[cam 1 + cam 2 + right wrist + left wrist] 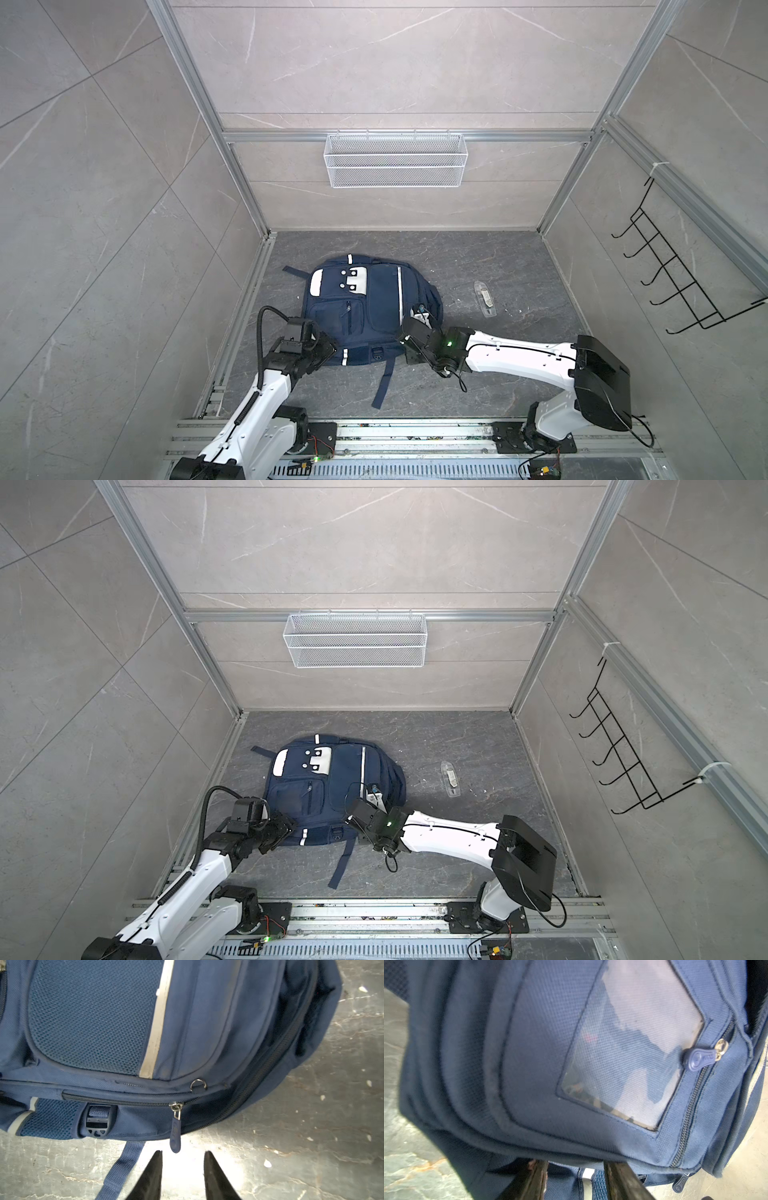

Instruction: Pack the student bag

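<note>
The zip bends at the bag's curved corner ahead, so next my right gripper takes hold of the zipper pull (175, 1136) while my left gripper turns the bag.
The student bag (365, 307) (328, 789), navy with white patches and silver stripes, lies flat on the dark floor in both top views. My left gripper (329, 348) (576, 1162) is at the bag's near left corner. Its fingers straddle the bag's fabric, and their tips are hidden under a pocket fold, but it is still open. My right gripper (417, 312) (183, 1152) hovers at the bag's right edge. It is open with only floor between its fingers. A navy zipper pull (175, 1136) hangs just beyond the tips, and the zip runs on past its slider.
A clear plastic case (484, 299) (450, 780) lies on the floor to the right of the bag. A loose strap (384, 382) trails toward the front rail. A white wire basket (395, 160) hangs on the back wall, and a black hook rack (681, 274) on the right wall.
</note>
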### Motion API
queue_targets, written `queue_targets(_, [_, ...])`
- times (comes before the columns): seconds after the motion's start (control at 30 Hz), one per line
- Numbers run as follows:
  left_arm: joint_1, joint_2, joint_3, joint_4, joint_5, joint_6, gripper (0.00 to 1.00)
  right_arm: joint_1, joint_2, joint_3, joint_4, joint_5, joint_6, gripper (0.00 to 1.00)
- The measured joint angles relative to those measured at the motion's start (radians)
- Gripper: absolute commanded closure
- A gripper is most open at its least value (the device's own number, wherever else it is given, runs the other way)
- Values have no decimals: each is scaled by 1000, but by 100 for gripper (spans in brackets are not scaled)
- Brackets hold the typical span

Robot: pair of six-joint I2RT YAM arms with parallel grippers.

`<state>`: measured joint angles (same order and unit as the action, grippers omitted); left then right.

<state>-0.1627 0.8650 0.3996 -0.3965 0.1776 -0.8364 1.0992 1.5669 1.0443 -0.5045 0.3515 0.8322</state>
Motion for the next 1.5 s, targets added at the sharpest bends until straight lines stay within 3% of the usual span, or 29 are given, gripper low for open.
queue_targets(0.47, [0, 0, 0, 0, 9, 1, 54, 25, 214, 240, -167, 115, -24, 62])
queue_targets(0.9, [0, 0, -8, 8, 9, 3, 54, 25, 240, 181, -149, 99, -26, 65])
queue_targets(1.27, [0, -3, -8, 7, 8, 3, 54, 2, 240, 154, -74, 43, -43, 92])
queue_targets(1.5, [0, 8, -8, 10, 5, 3, 54, 2, 204, 118, -54, 37, -44, 100])
